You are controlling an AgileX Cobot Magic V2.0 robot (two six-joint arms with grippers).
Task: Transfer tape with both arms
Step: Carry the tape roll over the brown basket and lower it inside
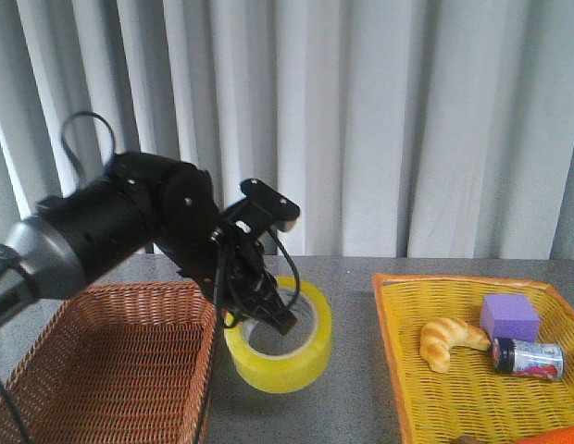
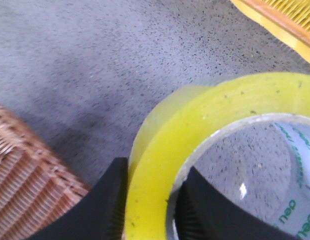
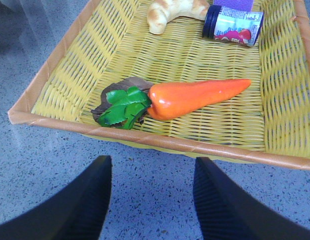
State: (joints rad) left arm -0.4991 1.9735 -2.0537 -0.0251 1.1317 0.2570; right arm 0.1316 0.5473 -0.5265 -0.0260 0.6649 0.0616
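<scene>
The tape, held well above the table between the baskets, will be let go by my left gripper near the middle of the brown wicker basket (image 1: 118,389), lying flat on the basket's bottom.
The tape (image 1: 280,344) is a wide yellow roll with a white printed core, held tilted well above the grey table between the two baskets. My left gripper (image 1: 267,313) is shut on its rim, one finger outside and one inside the ring. In the left wrist view the tape (image 2: 195,130) takes up the lower right part of the frame and the fingers (image 2: 111,205) clamp its wall. My right gripper (image 3: 151,165) is open and empty over bare table just outside the yellow basket's rim; the right arm is not seen in the front view.
A brown wicker basket (image 1: 111,370) stands at the left below the left arm. A yellow basket (image 1: 472,370) at the right holds a croissant (image 1: 449,340), a purple block (image 1: 509,316), a small jar (image 1: 528,358) and a toy carrot (image 3: 195,97).
</scene>
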